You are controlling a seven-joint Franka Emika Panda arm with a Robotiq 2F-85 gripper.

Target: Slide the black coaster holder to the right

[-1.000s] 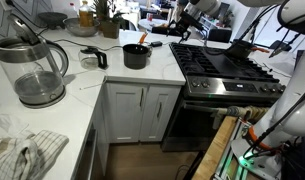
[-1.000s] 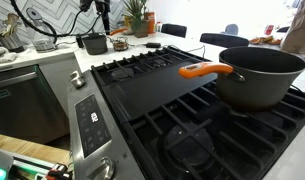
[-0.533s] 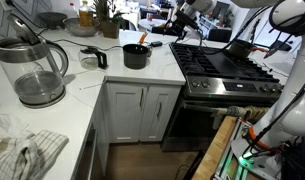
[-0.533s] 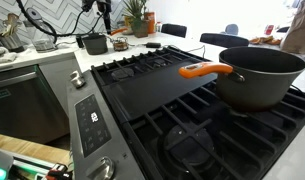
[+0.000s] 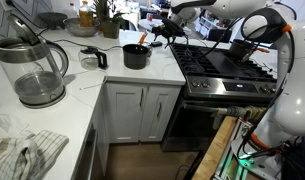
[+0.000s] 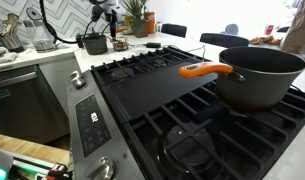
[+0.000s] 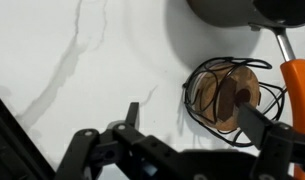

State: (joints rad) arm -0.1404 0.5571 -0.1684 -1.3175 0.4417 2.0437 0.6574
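Note:
The open fingers of my gripper are too high above the black coaster holder, so next my gripper goes lower and pinches the holder's wire side (image 7: 189, 98) before sliding it.
In the wrist view the black coaster holder (image 7: 229, 95) is a low round wire holder with tan-brown coasters inside, standing on the white marble counter (image 7: 82, 60). My gripper (image 7: 187, 112) is open. Its left finger is over bare counter and its right finger overlaps the holder's right part. It does not touch the holder yet. In both exterior views the gripper (image 5: 156, 32) (image 6: 110, 15) hangs above the counter behind the black pot, still too high to grip the holder. The holder itself is plain to see in the second exterior view, just right of the black pot.
The black pot (image 5: 137, 56) (image 7: 237, 10) with an orange handle (image 7: 297, 95) stands right next to the holder. A black-handled glass carafe (image 5: 91, 58), a glass kettle (image 5: 34, 70), the gas stove (image 5: 227, 65) and a large pot (image 6: 262, 75) are around.
The arm has swung left and down from above the stove toward the counter behind the black pot. Nothing on the counter has moved.

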